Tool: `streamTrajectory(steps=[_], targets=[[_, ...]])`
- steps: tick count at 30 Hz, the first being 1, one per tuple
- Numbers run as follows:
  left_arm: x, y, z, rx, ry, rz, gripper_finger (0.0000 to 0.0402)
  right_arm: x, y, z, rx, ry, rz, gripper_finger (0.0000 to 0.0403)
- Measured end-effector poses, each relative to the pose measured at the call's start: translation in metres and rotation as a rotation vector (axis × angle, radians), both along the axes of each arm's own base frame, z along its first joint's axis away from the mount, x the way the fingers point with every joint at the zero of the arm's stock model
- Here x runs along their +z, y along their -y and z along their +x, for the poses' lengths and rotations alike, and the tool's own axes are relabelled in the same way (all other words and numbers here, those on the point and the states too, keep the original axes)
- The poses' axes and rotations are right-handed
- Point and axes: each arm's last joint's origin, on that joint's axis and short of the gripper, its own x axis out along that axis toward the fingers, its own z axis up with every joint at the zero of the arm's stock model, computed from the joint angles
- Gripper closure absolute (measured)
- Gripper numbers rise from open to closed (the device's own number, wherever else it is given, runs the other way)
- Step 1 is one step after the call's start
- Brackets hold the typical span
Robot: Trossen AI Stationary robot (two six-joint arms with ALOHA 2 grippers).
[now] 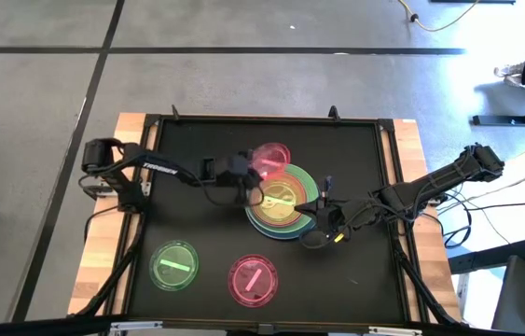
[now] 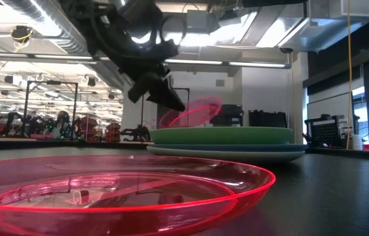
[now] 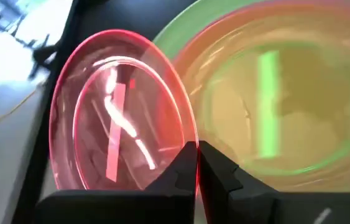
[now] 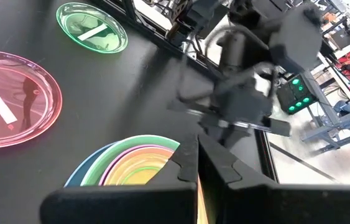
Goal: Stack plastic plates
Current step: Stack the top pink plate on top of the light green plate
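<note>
My left gripper will let go of the small pink plate on the translucent green plate topping the stack (image 1: 278,198) (image 3: 275,109).
A stack of plates (image 1: 283,207) sits mid-table, with blue and green large ones at the bottom and a translucent green one (image 3: 274,106) on top. My left gripper (image 1: 243,170) is shut on a small pink plate (image 1: 270,157) held over the stack's far-left rim; the plate also shows in the low view (image 2: 194,113). My right gripper (image 1: 324,220) is shut at the stack's right rim (image 4: 131,163). A small green plate (image 1: 174,264) and a pink plate (image 1: 253,280) lie flat near the near edge. My left gripper pinches the pink plate's rim (image 3: 194,167) between its two fingers, coming from the table's left. The plate is lifted clear and tilted, above the stack's edge (image 2: 171,134). My right gripper's shut fingers (image 4: 187,163) stand at the stack's rim; whether they touch it I cannot tell.
The black mat has a raised frame (image 1: 262,119) around it, with wooden table edges (image 1: 419,177) beyond. The near pink plate (image 2: 118,190) fills the low view's foreground. Bare mat lies along the far side and near right corner (image 1: 355,280). Cables hang by both arms.
</note>
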Motion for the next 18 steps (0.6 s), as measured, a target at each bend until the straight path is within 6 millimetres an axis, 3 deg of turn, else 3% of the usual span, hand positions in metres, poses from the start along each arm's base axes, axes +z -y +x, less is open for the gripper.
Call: streamTrajectory(steps=[11, 18], targets=[[0.005, 0.073, 0.006, -0.202, 0.084, -0.047, 0.0397, -0.002, -0.001, 0.001, 0.007, -0.005, 0.011, 0.0402], [0.002, 0.092, 0.008, -0.256, 0.097, -0.049, 0.0396, -0.018, -0.004, 0.016, 0.078, -0.069, 0.027, 0.0402]])
